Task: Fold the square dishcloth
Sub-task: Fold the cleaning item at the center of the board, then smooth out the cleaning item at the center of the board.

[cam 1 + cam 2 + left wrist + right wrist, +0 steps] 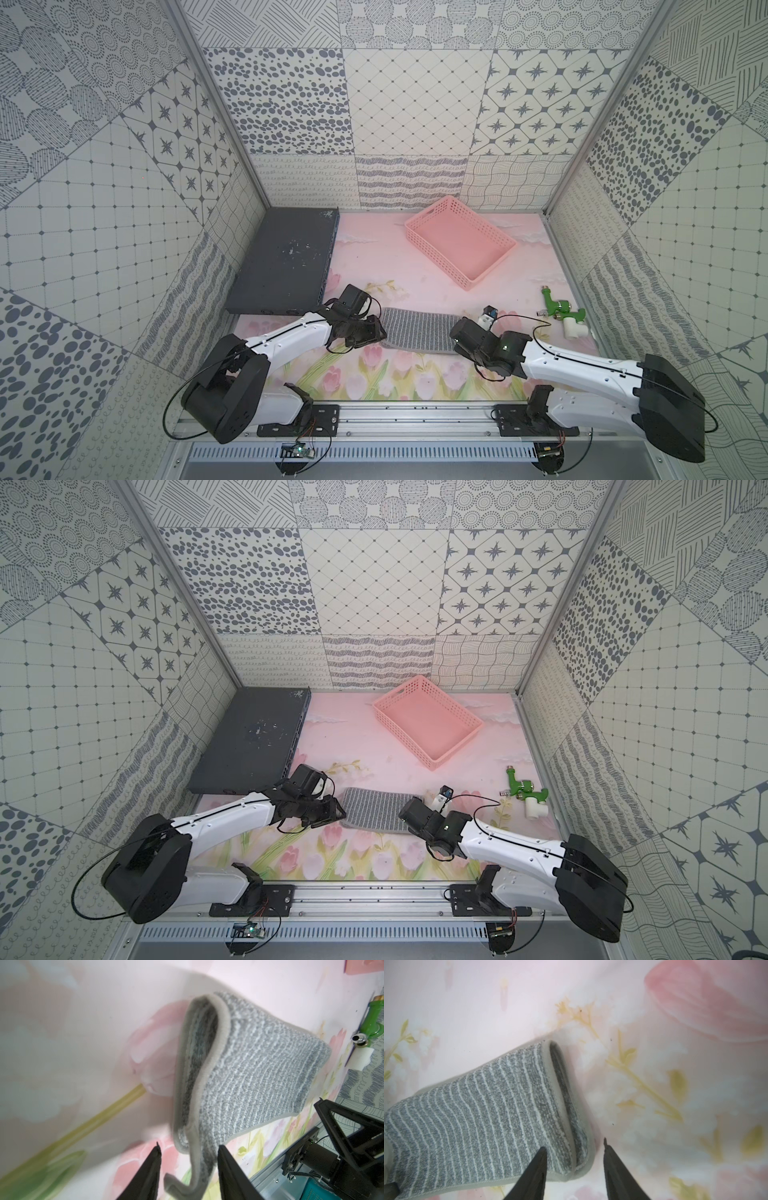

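The loose corner of the dishcloth curls past its lower layer, so I should use my left gripper to take the dishcloth farther in and straighten (220,1104) that end of the dishcloth before the next fold.
The square dishcloth (419,332) (376,810), grey with thin whitish stripes, lies doubled over as a flat strip on the floral table, seen in both top views. My left gripper (368,330) (189,1145) sits at the cloth's left end. Its fingers stand apart and open, with a loose, blurred cloth corner (187,1178) drooping between them. My right gripper (457,336) (574,1144) is at the right end, open, straddling the near corner of the folded cloth (488,1115). One finger is over the top layer. The layered edges (560,1095) gape slightly.
A pink basket (492,268) stands at the back right. A flat dark grey box (286,262) lies along the left wall. A green and white pipe fitting (563,311) rests near the right wall. The metal rail (415,415) runs along the front edge.
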Robot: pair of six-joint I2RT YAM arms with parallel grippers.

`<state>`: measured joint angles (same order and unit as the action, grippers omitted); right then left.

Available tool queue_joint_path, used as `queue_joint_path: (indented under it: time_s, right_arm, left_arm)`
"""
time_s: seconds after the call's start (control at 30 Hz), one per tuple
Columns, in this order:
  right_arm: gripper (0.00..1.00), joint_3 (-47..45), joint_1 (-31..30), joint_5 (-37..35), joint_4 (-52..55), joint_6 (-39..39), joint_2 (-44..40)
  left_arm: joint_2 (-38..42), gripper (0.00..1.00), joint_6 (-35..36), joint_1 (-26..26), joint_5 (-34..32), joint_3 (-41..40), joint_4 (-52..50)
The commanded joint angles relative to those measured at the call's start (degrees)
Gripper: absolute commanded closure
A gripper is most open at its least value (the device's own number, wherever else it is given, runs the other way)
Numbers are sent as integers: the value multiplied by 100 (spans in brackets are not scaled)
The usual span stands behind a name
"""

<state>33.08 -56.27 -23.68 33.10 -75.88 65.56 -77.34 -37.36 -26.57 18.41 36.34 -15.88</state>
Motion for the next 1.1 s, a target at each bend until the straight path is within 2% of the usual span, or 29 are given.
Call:
queue_joint_path:
  time_s: [0.0,0.13,0.27,0.37,0.43,0.57,0.8,1.07]
  right_arm:
    - [61,454,-16,-379,352,412,-34]
    - [71,868,-2,-397,371,724,153]
    - [75,1128,2,-311,361,793,408]
    - [78,1183,9,-212,359,722,601]
    - [81,1130,19,-140,364,613,718]
    - [84,979,68,-9,363,442,841]
    - [86,817,72,219,189,363,1095]
    - [87,593,228,529,-169,304,1652]
  left_arm:
    - [326,53,-129,0,-111,139,-432]
    - [806,55,-192,0,-660,332,-920]
    - [1240,55,-199,-5,-1061,443,-1368]
    - [1354,55,-212,1,-1023,415,-1344]
    - [1304,60,-222,-1,-815,374,-1104]
    - [938,68,-350,-98,-274,300,-242]
    - [-216,74,-469,-603,-30,572,695]
    - [-1126,79,-594,-631,-216,579,1115]
